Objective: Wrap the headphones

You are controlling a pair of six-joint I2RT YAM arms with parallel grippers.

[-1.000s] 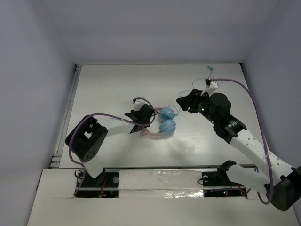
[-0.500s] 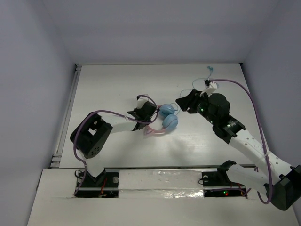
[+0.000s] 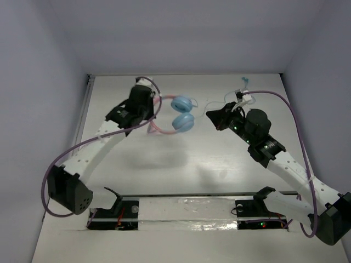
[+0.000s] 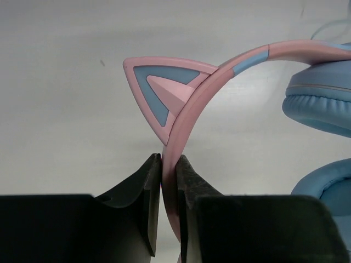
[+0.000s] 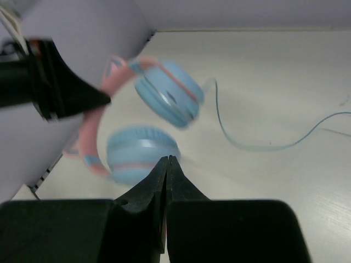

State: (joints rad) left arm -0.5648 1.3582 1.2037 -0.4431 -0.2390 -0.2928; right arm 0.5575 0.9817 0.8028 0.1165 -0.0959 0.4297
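Observation:
The cable runs beyond the ends of my shut, empty right gripper's fingers. I should open it and close on the loose length (image 5: 263, 147) before I wrap the headphones.
The headphones (image 3: 181, 113), with two light blue ear cups and a pink cat-ear headband, hang in the air over the far middle of the table. My left gripper (image 3: 152, 111) is shut on the headband (image 4: 192, 104) just below one cat ear, as the left wrist view (image 4: 169, 164) shows. The thin light blue cable (image 5: 230, 139) trails from a cup across the table towards the far right. My right gripper (image 3: 209, 115) is shut and empty, just right of the cups; in the right wrist view (image 5: 167, 160) its tips sit in front of the lower cup (image 5: 140, 153).
The cable's plug end (image 3: 245, 82) lies near the far right corner of the white table (image 3: 164, 164). Walls close in on the left, far and right sides. The left arm (image 5: 49, 82) shows at the left of the right wrist view.
My left arm has lifted the headphones off the table and carried them away from the near edge and to the left. My right gripper has barely moved and has closed.

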